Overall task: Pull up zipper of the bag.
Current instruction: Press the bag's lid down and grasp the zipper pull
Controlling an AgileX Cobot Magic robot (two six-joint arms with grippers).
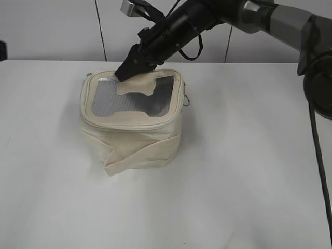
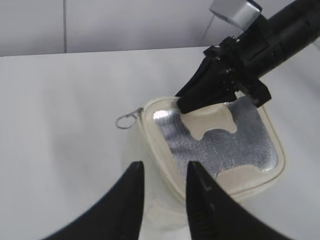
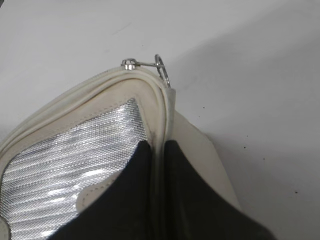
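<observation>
The robot's left gripper will close on the zipper's ring pull (image 1: 88,74) (image 2: 123,120) at the cream bag's back corner, close to the right gripper's fingers.
The cream bag (image 1: 129,142) stands mid-table with its grey mesh lid up and its strap folded round the base. The zipper (image 1: 129,123) runs round the lid rim. One ring pull (image 1: 185,100) hangs at the right side. Another ring pull (image 2: 123,121) sticks out at the back left corner and also shows in the right wrist view (image 3: 162,70). My right gripper (image 1: 124,72) is shut on the lid rim (image 3: 156,115) at the back left, as both wrist views show (image 2: 182,102) (image 3: 158,147). My left gripper (image 2: 163,167) is open off to the left of the bag and holds nothing. It is almost wholly outside the exterior view.
The white table (image 1: 249,181) runs all round the bag, with a white panelled wall (image 1: 52,26) behind. My right arm (image 1: 270,15) comes in from the top right, and its dark cable (image 1: 319,171) hangs down the right edge.
</observation>
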